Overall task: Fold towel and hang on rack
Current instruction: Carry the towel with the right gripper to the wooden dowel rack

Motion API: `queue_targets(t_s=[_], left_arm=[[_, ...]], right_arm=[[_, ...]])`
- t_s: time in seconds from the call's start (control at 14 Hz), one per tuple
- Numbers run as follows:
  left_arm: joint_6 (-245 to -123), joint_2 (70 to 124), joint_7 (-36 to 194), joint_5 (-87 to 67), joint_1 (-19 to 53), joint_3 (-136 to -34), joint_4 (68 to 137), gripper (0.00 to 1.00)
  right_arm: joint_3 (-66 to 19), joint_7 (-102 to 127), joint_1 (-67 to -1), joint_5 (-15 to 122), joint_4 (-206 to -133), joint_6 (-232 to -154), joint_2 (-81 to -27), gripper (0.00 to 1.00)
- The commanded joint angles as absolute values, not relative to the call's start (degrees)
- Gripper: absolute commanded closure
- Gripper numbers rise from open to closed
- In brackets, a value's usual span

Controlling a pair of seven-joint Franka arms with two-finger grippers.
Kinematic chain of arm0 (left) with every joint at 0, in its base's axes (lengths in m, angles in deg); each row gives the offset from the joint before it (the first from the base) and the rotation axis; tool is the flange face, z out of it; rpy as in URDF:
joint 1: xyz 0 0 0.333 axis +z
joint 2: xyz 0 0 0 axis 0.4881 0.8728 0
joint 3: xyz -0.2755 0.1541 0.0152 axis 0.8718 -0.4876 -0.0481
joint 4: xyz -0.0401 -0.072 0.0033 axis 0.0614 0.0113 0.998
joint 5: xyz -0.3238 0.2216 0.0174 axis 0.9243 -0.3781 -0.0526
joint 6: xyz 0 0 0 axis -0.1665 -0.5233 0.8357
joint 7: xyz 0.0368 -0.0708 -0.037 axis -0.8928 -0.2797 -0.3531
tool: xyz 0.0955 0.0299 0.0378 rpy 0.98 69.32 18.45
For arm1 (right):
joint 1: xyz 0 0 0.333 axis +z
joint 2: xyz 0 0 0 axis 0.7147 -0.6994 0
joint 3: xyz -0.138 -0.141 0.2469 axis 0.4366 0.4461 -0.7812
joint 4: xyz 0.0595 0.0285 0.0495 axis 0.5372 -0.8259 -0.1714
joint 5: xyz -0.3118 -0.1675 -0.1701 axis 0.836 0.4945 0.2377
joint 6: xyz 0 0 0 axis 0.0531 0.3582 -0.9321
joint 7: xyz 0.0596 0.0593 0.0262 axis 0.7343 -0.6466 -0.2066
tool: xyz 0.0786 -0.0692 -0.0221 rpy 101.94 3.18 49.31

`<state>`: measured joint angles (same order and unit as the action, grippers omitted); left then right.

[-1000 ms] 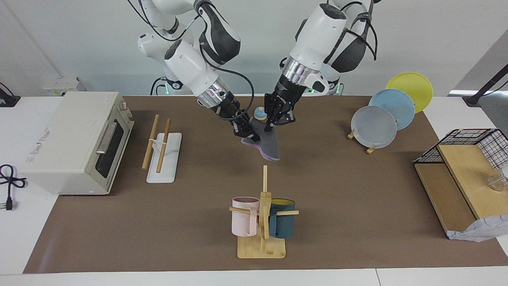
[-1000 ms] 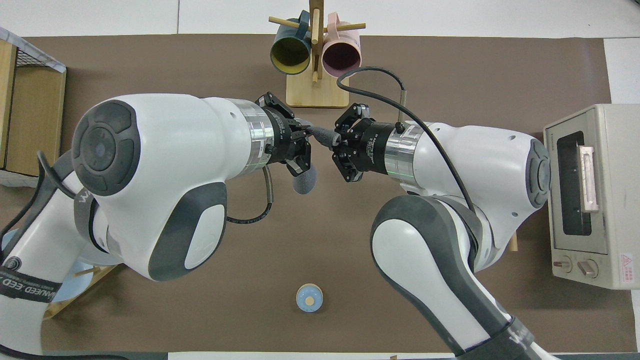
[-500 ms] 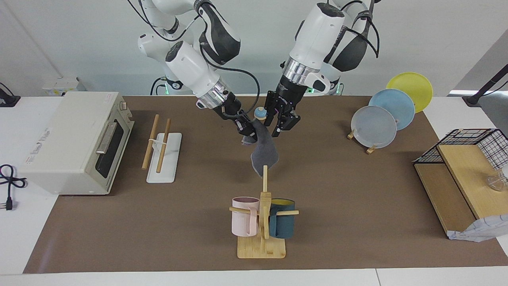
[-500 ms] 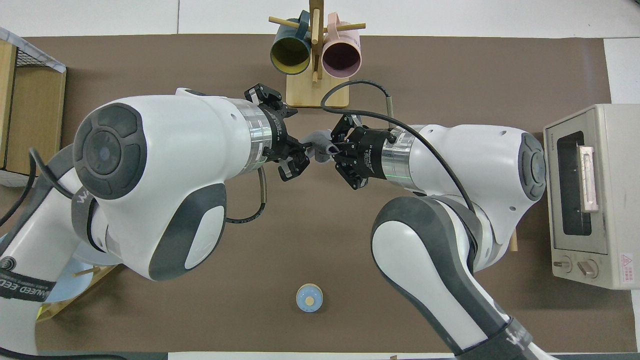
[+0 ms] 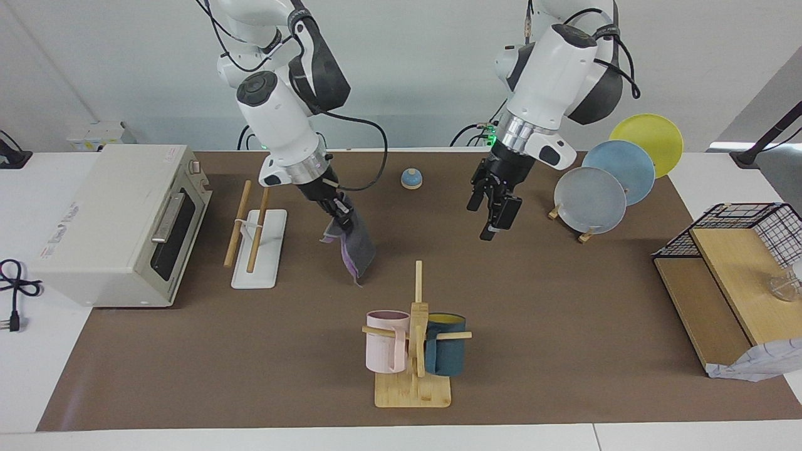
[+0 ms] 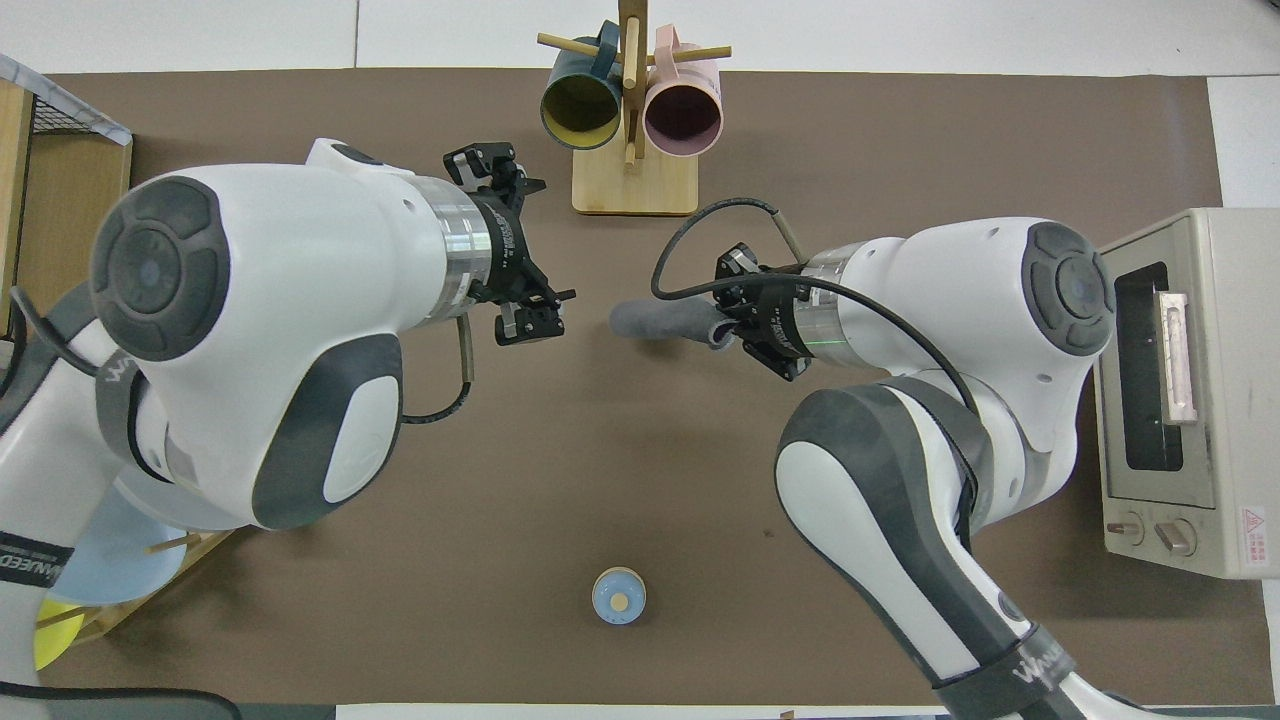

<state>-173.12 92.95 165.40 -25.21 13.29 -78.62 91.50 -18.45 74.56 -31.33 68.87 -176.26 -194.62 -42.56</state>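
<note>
I should release the towel, now hanging over the mat, with my right gripper over the middle of the rack's wooden rods [image 6: 978, 383], beside the toaster oven.
The towel [image 5: 356, 249], dark grey with a purple edge showing, hangs folded from my right gripper [image 5: 339, 210], which is shut on its top edge. It hangs over the mat between the rack and the mug tree. In the overhead view the towel [image 6: 660, 320] shows as a grey roll at the right gripper [image 6: 726, 326]. The rack [image 5: 257, 241], two wooden rods on a white base, lies beside the toaster oven, toward the right arm's end from the towel. My left gripper [image 5: 480, 220] is open and empty over the mat near the plate stand; it also shows in the overhead view [image 6: 530, 248].
A toaster oven [image 5: 119, 222] stands at the right arm's end. A bamboo mug tree [image 5: 415, 351] with pink and teal mugs is farthest from the robots. Plates [image 5: 590, 199] on a stand, a wire basket [image 5: 739, 225], a white patterned cloth [image 5: 758, 363] and a small blue knob [image 5: 411, 179] are also here.
My left gripper let go of the towel, opened and drew back toward the plate stand. My right gripper carried the hanging towel toward the rack.
</note>
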Motion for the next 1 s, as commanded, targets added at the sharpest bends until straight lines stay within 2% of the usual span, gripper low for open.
queue_targets(t_s=[0.0, 0.29, 0.64, 0.93], left_arm=[[-169.18, 90.85, 150.20, -25.54, 16.73, -78.40, 93.49, 0.00], [-163.20, 90.58, 126.02, -25.37, 23.84, -78.49, 93.14, 0.00], [-155.03, 90.49, 95.88, -25.89, 30.53, -78.58, 91.83, 0.00], [-145.80, 90.32, 75.39, -31.33, 34.22, -79.02, 89.10, 0.00]], right_arm=[[-18.92, 67.20, -35.41, 75.97, -177.16, -188.95, -40.74, 1.00], [-18.92, 55.61, -42.87, 83.47, -177.52, -181.12, -40.03, 1.00], [-18.92, 41.27, -49.74, 88.75, -177.34, -178.74, -38.28, 1.00], [-18.92, 37.04, -51.59, 90.16, -177.69, -178.73, -38.10, 1.00]])
